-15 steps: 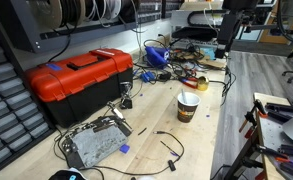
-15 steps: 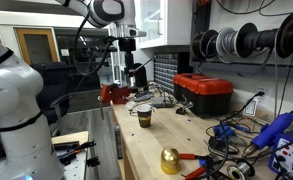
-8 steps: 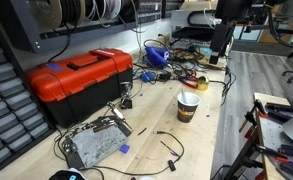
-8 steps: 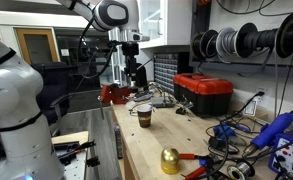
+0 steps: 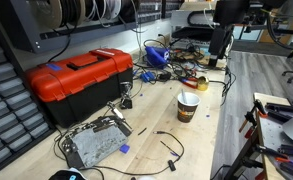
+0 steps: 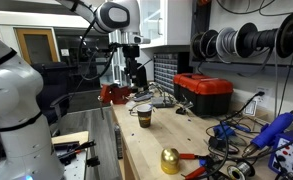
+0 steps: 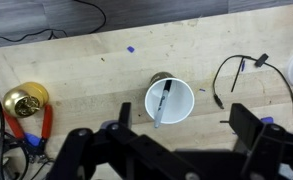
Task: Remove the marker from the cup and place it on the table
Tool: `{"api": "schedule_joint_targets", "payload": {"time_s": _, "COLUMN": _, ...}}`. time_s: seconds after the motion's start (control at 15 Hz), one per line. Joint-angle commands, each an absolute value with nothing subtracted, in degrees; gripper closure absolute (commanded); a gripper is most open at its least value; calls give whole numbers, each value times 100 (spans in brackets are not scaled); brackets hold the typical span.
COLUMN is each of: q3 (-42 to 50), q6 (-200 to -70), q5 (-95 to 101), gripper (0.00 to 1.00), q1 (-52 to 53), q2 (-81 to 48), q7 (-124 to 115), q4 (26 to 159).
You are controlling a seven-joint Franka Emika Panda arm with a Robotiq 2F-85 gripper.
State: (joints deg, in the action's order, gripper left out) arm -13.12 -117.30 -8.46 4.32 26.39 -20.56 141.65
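Observation:
My gripper is to close next on the light gray end of the marker (image 5: pixel 182 94) (image 7: pixel 157 121), where it leans against the cup's rim.
The cup (image 7: pixel 170 100) stands upright on the pale wood table (image 7: pixel 81 65), seen from straight above in the wrist view. The marker (image 7: pixel 161 104) leans inside it, dark tip down. My gripper (image 7: pixel 184 130) is open and empty, its two dark fingers spread wide just below the cup in that view. In both exterior views the gripper (image 5: pixel 218 55) (image 6: pixel 133 78) hangs well above the cup (image 5: pixel 188 106) (image 6: pixel 143 115). A bit of yellow shows on the cup's side (image 5: pixel 189 98).
A red toolbox (image 5: pixel 81 80) (image 6: pixel 204 92) stands beside the cup. A gold ball (image 7: pixel 24 100) and red-handled pliers (image 7: pixel 43 122) lie on one side, black cables (image 7: pixel 234 72) on the other. A metal box (image 5: pixel 91 145) sits near the table end.
The arm has lowered slightly above the table. The cup and marker have not moved.

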Motion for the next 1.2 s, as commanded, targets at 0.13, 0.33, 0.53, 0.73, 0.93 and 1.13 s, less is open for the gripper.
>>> {"api": "schedule_joint_targets", "payload": {"time_s": 0.13, "q3": -1155, "q6": -12473, "q5": -697, "gripper": 0, "q1": 411, "q2": 2139, "q7": -1918, "q4": 14241}}
{"api": "schedule_joint_targets", "payload": {"time_s": 0.33, "q3": -1034, "q6": -12807, "q5": -626, "gripper": 0, "q1": 386, "q2": 1698, "q7": -1805, "q4": 14192}}
{"api": "schedule_joint_targets", "payload": {"time_s": 0.53, "q3": -882, "q6": -13061, "q5": -675, "gripper": 0, "q1": 427, "q2": 1399, "q7": -1531, "q4": 14221}}
{"api": "schedule_joint_targets", "payload": {"time_s": 0.73, "q3": -754, "q6": -13305, "q5": -748, "gripper": 0, "q1": 449, "q2": 1049, "q7": -1199, "q4": 14141}}
{"api": "schedule_joint_targets", "payload": {"time_s": 0.93, "q3": -670, "q6": -13508, "q5": -782, "gripper": 0, "q1": 468, "q2": 725, "q7": -857, "q4": 14018}}
{"api": "schedule_joint_targets", "payload": {"time_s": 1.13, "q3": -639, "q6": -13615, "q5": -794, "gripper": 0, "q1": 472, "q2": 388, "q7": -596, "q4": 13841}}
